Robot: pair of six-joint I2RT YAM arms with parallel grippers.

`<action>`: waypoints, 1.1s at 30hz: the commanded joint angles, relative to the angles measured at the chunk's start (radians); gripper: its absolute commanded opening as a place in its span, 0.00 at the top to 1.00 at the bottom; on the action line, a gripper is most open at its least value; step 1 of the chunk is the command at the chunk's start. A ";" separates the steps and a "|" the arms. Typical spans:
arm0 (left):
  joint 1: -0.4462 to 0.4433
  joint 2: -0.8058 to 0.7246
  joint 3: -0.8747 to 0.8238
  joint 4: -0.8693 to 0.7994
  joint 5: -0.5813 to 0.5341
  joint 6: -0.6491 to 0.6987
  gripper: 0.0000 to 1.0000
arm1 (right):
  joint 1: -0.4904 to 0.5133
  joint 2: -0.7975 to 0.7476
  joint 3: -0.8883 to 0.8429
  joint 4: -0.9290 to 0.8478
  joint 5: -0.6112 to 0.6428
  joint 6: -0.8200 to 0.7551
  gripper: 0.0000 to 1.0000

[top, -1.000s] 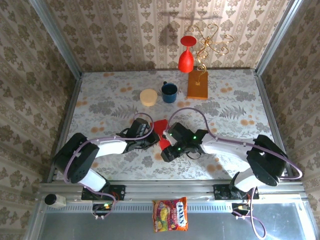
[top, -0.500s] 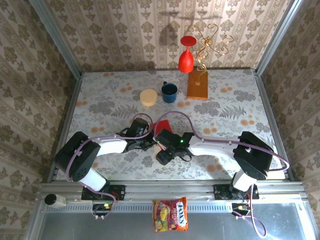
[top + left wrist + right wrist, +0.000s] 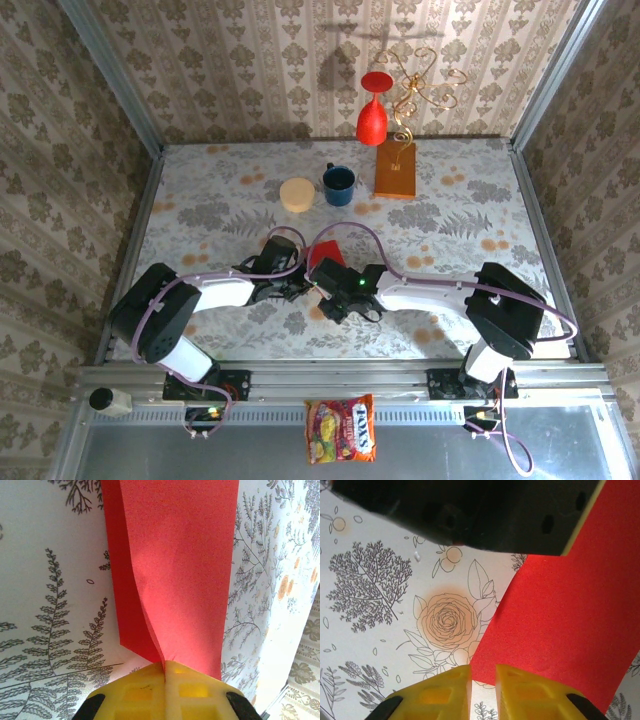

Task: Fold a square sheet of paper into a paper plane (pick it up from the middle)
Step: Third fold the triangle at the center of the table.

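My right gripper needs to open its fingers, which meet only the tip of the paper's corner, then pinch the paper's edge (image 3: 489, 633) and fold it over the sheet.
The square sheet of paper (image 3: 322, 252) is bright red and folded, lying mid-table between my two grippers. In the left wrist view the paper (image 3: 185, 555) rises in a creased ridge straight into my left gripper (image 3: 165, 664), whose yellow fingers are shut on its near edge. My left gripper (image 3: 298, 284) sits just left of the sheet. My right gripper (image 3: 322, 290) is at the sheet's near side. In the right wrist view its yellow fingers (image 3: 483, 672) stand a narrow gap apart at the paper's (image 3: 560, 620) corner, with bare table showing in the gap. The left gripper's black body (image 3: 470, 510) is just beyond.
At the back of the table are a blue mug (image 3: 338, 184), a tan round lid (image 3: 297, 194), an orange-brown block (image 3: 395, 170), a red wine glass (image 3: 372, 115) and a gold wire ornament (image 3: 425, 85). A candy bag (image 3: 342, 428) lies in front of the arm bases.
My right arm has swung left toward the paper, and its jaws have narrowed from wide to a small gap. The left gripper has kept its hold and place.
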 commanded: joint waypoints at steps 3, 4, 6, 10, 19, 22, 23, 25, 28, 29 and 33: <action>0.010 -0.003 0.005 0.020 0.009 -0.010 1.00 | 0.001 -0.008 0.010 -0.036 0.015 0.006 0.98; 0.009 -0.006 0.004 0.020 0.009 -0.010 1.00 | -0.004 -0.012 0.009 -0.036 0.010 0.007 1.00; 0.010 -0.005 0.003 0.021 0.008 -0.010 1.00 | -0.014 -0.019 0.006 -0.030 -0.003 0.010 1.00; 0.011 -0.010 0.000 0.027 0.009 -0.017 1.00 | -0.014 -0.044 -0.007 -0.017 -0.016 0.015 0.61; 0.012 -0.011 -0.002 0.048 0.026 -0.048 1.00 | -0.001 -0.008 -0.030 0.034 0.014 0.032 0.41; 0.012 -0.008 -0.003 0.063 0.034 -0.062 1.00 | 0.004 0.011 -0.025 0.048 0.054 0.040 0.41; 0.013 -0.008 -0.003 0.064 0.034 -0.061 1.00 | 0.004 0.014 -0.021 0.050 0.062 0.041 0.41; 0.012 -0.006 -0.005 0.061 0.034 -0.062 1.00 | 0.004 0.019 -0.013 0.050 0.079 0.044 0.44; 0.013 -0.008 -0.006 0.060 0.034 -0.061 1.00 | 0.004 0.025 -0.004 0.047 0.085 0.038 0.50; 0.013 -0.009 -0.008 0.062 0.034 -0.061 1.00 | 0.004 0.029 -0.001 0.046 0.085 0.037 0.53; 0.014 -0.009 -0.011 0.060 0.034 -0.059 1.00 | 0.004 0.026 0.003 0.043 0.083 0.035 0.66</action>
